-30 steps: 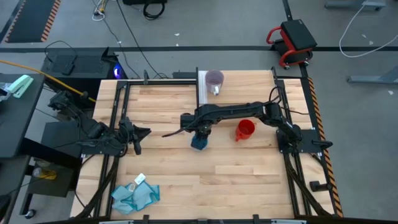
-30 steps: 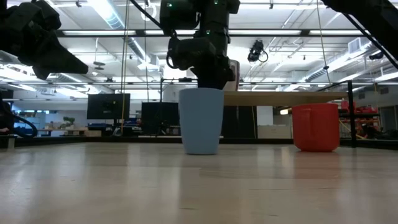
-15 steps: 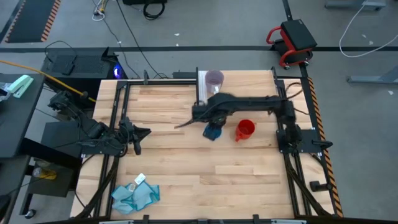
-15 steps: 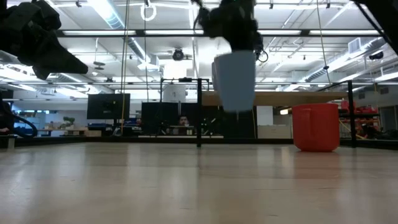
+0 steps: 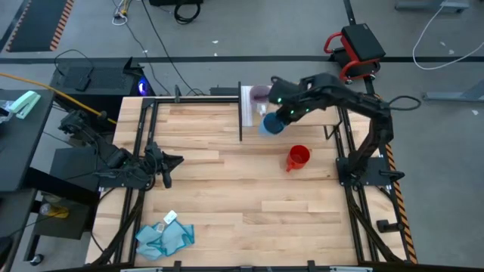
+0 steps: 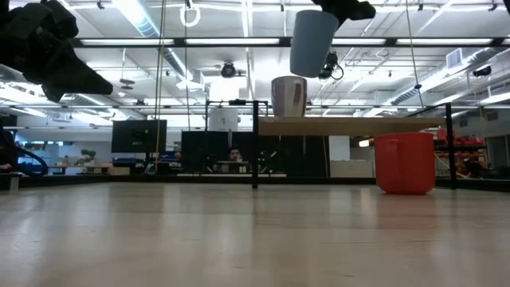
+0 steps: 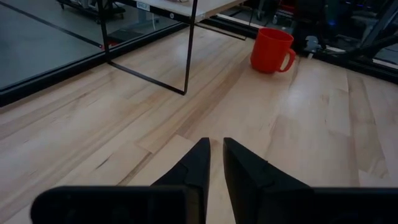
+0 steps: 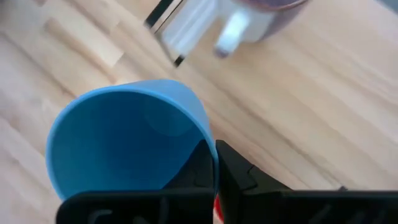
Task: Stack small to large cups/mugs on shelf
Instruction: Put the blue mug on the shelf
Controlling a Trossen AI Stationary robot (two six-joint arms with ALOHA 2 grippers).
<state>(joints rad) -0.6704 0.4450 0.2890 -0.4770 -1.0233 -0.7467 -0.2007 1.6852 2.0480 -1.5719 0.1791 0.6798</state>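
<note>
Next, I set the blue cup on the middle of the shelf (image 5: 292, 103) beside the purple cup, using my right gripper.
The blue cup (image 5: 271, 125) hangs in the air in my right gripper (image 5: 281, 115), over the near left part of the shelf (image 5: 302, 113). In the low view the blue cup (image 6: 312, 41) is well above the shelf board (image 6: 351, 125). The purple mug (image 5: 261, 94) with its white handle stands by its base on the shelf's left end, seen also in the low view. The red handled mug (image 5: 298, 157) stands on the tabletop near the shelf. My left gripper (image 5: 168, 160) waits part open at the table's left side. My right gripper (image 8: 216, 158) holds the blue cup by its rim (image 8: 208, 134), with one finger inside the cup and one outside, pinching the wall. The fingers come from above, slanting down. The cup is lifted clear, mouth up and slightly tilted, hanging below the fingers.
A teal cloth (image 5: 164, 236) with a white tag lies at the table's near left corner. Black frame rails (image 5: 144, 151) run along both table sides. The shelf's black post (image 7: 188, 46) stands on the tabletop. Bare wood lies between the left gripper and the red mug (image 7: 272, 50).
My right gripper has lifted the blue cup off the tabletop, where it stood left of the red mug, and carried it up and toward the far edge. The cup now hangs high above the shelf next to the purple mug. The gripper stayed shut on it.
</note>
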